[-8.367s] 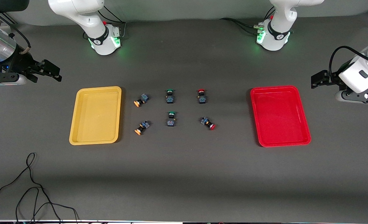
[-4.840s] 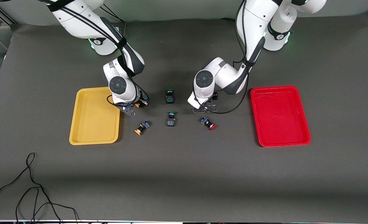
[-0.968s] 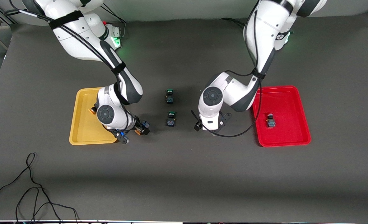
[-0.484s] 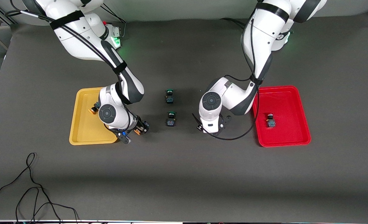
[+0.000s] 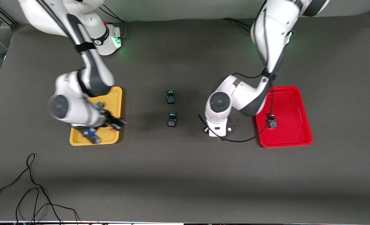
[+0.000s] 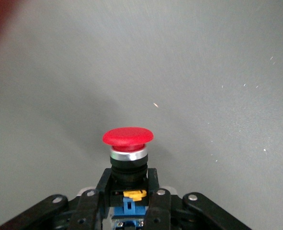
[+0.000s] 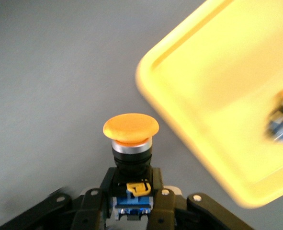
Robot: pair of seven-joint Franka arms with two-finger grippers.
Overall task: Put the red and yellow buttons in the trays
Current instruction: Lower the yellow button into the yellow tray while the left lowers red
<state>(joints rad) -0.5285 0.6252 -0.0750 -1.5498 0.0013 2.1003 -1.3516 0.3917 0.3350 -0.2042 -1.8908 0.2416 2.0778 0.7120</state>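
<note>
The red-capped button will go down in the red tray (image 5: pixel 295 117), between the other red button and the outer rim, from my left gripper.
My right gripper (image 5: pixel 114 123) is shut on a yellow-capped button (image 7: pixel 130 132), held in the air at the rim of the yellow tray (image 5: pixel 116 93), which also shows in the right wrist view (image 7: pixel 218 96). A second yellow button (image 7: pixel 280 120) lies blurred in that tray; the arm partly hides it in the front view. My left gripper (image 5: pixel 224 132) is shut on a red-capped button (image 6: pixel 128 143), held above bare table beside the red tray (image 5: pixel 285 140). Another red button (image 5: pixel 272 122) lies in the red tray.
Two green-capped buttons (image 5: pixel 170 96) (image 5: pixel 171 119) stand mid-table between the trays. A black cable (image 5: pixel 31 187) lies on the table near the front camera, at the right arm's end.
My right gripper has swung from the table beside the yellow tray to the tray's rim, carrying the yellow button. My left gripper has picked up the red button.
</note>
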